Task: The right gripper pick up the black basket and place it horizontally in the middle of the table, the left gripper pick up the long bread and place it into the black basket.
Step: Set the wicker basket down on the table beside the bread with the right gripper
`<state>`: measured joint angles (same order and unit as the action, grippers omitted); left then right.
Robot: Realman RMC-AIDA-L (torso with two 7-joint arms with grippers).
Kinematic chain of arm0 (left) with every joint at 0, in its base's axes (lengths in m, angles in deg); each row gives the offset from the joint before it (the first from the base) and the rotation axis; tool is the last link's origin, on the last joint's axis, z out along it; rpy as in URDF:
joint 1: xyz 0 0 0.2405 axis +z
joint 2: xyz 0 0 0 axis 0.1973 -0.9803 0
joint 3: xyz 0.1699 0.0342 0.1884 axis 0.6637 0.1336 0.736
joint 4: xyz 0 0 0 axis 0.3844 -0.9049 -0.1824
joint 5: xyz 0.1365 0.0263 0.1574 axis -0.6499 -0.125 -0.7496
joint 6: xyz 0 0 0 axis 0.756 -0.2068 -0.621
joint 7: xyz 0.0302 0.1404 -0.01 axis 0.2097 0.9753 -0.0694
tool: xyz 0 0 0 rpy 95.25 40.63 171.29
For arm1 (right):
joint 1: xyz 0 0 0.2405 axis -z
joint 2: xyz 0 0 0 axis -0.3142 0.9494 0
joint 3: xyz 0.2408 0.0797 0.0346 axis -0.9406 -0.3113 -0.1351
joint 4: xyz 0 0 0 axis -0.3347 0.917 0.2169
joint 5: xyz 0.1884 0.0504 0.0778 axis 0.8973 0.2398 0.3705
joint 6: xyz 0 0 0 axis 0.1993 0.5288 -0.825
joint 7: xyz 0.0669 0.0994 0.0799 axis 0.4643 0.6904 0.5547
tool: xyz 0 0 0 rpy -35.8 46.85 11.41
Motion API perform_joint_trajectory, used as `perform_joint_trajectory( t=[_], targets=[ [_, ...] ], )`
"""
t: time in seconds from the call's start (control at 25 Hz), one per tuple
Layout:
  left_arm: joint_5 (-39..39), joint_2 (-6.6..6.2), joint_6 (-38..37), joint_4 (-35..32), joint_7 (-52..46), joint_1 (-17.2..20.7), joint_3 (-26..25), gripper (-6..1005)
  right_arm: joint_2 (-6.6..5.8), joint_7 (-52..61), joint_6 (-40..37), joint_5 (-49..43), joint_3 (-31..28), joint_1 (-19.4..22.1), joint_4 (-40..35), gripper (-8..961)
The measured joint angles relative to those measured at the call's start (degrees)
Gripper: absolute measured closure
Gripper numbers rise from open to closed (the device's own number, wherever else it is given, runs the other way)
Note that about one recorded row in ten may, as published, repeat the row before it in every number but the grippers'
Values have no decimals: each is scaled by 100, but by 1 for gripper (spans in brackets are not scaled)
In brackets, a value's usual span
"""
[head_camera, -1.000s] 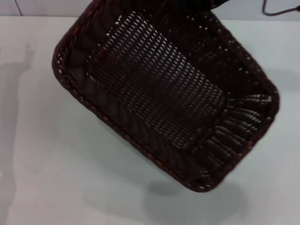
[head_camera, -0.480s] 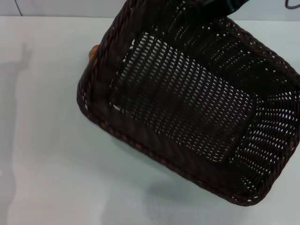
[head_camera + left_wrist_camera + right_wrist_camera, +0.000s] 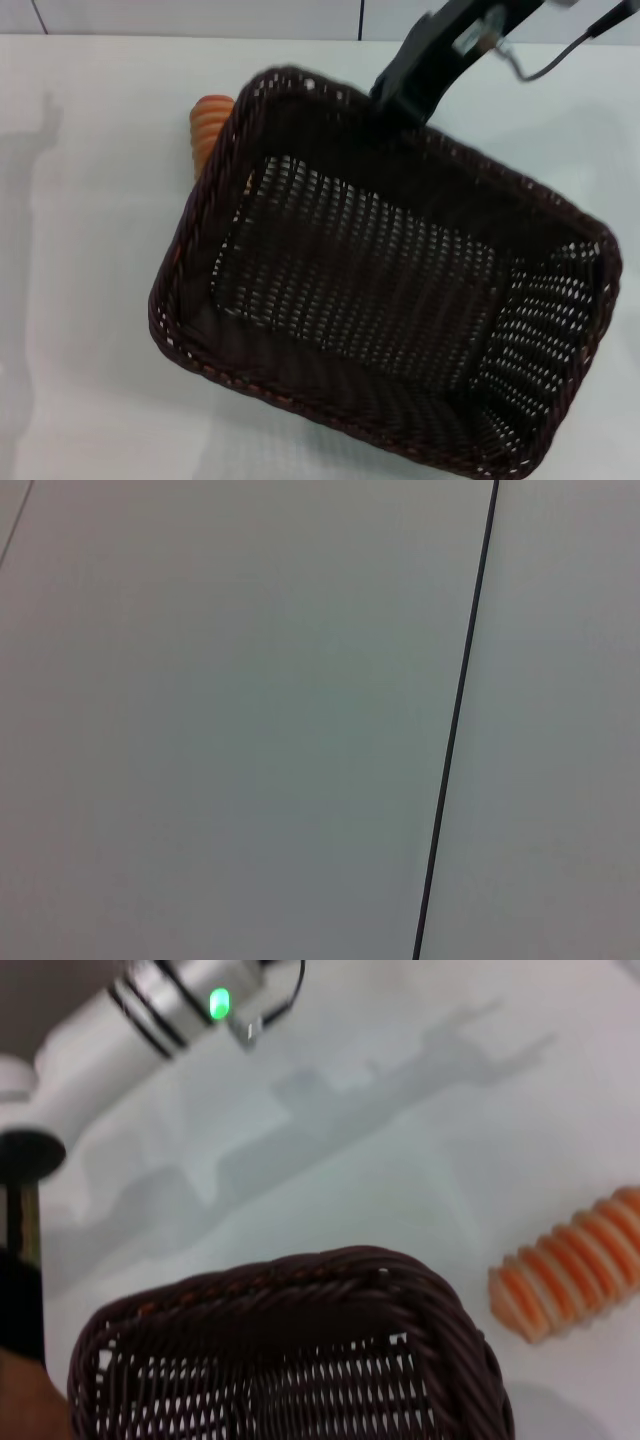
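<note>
My right gripper is going to set the black basket down flat on the white table (image 3: 378, 274) just in front of the long bread.
The black basket (image 3: 380, 290) fills most of the head view, tilted and turned at an angle over the white table (image 3: 80, 260). My right gripper (image 3: 393, 103) comes in from the far side and is shut on the basket's far rim. The long bread (image 3: 209, 128), orange and cream striped, lies on the table behind the basket's far left corner, mostly hidden. In the right wrist view the basket's rim (image 3: 300, 1280) is close, and the bread (image 3: 570, 1275) lies apart beside it. The left gripper is out of view; only its silver arm with the green light (image 3: 215, 1002) shows.
A grey cable (image 3: 560, 55) runs off the right arm at the far right. The table's far edge meets a pale wall (image 3: 200, 15). The left wrist view shows only a pale surface with a thin dark seam (image 3: 455, 720).
The basket has swung and shifted nearer and to the right. The right gripper on its far rim and the end of the bread have come into view.
</note>
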<state>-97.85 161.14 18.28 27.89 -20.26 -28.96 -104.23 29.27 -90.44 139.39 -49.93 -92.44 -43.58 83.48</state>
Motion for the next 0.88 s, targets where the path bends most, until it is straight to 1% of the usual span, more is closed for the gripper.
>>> perform_joint_trajectory(
  t=[0.08,0.28,0.44,0.68,0.72,0.76,0.88],
  targets=[
    [-2,5,-13,45,-1,7,3,153,62,-38,-19,-138,145,-89,-82,765],
    [-3,12,-36,57,-3,9,20,153,114,-78,-30,-251,337,-251,-156,765],
    [-8,16,-39,64,-6,-41,20,153,209,-160,-32,-454,478,-391,-328,766],
    [-8,16,-39,78,-11,-54,30,153,256,-209,-44,-513,702,-474,-388,769],
    [-9,17,-39,96,-16,-66,42,153,291,-236,-56,-587,802,-514,-411,770],
    [-9,17,-39,96,-16,-66,42,153,291,-236,-56,-587,802,-514,-411,770],
    [-8,21,-39,135,-16,-69,56,153,367,-270,-154,-825,988,-555,-476,771]
  ],
)
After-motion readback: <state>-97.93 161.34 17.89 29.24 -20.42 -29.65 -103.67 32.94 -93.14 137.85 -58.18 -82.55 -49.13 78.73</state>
